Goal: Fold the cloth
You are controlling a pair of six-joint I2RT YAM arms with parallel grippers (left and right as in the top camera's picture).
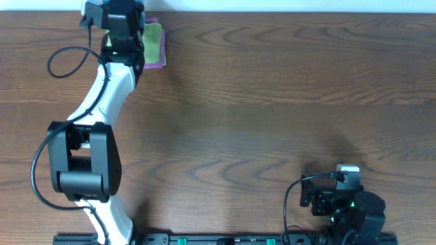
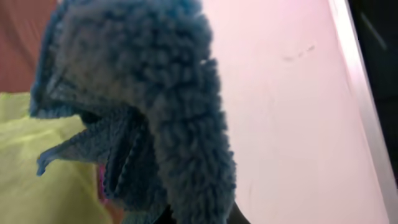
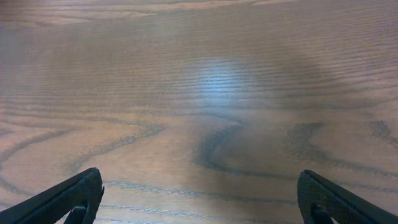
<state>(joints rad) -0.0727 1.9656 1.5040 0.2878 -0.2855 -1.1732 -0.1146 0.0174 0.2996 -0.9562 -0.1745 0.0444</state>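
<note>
Next, I release the blue cloth from my left gripper atop the light green folded cloth [image 1: 136,38].
The cloth [image 2: 161,106] is a fluffy sky-blue bundle that fills the middle of the left wrist view and hangs bunched right in front of the camera. My left gripper [image 2: 199,219] is shut on the cloth, with only dark slivers of its fingers showing under the pile. In the overhead view the left gripper [image 1: 126,37] is at the table's far left back edge, and the arm hides the cloth there. My right gripper [image 3: 199,199] stands open over bare wood, its fingertips [image 3: 81,193] wide apart. It sits near the front right [image 1: 347,170].
A light green folded cloth [image 1: 154,39] lies on a pink folded cloth [image 1: 158,62] at the back left, directly beside the left gripper. The green cloth [image 2: 37,174] shows below the blue bundle. A pale surface [image 2: 292,112] lies beyond the table's back edge.
</note>
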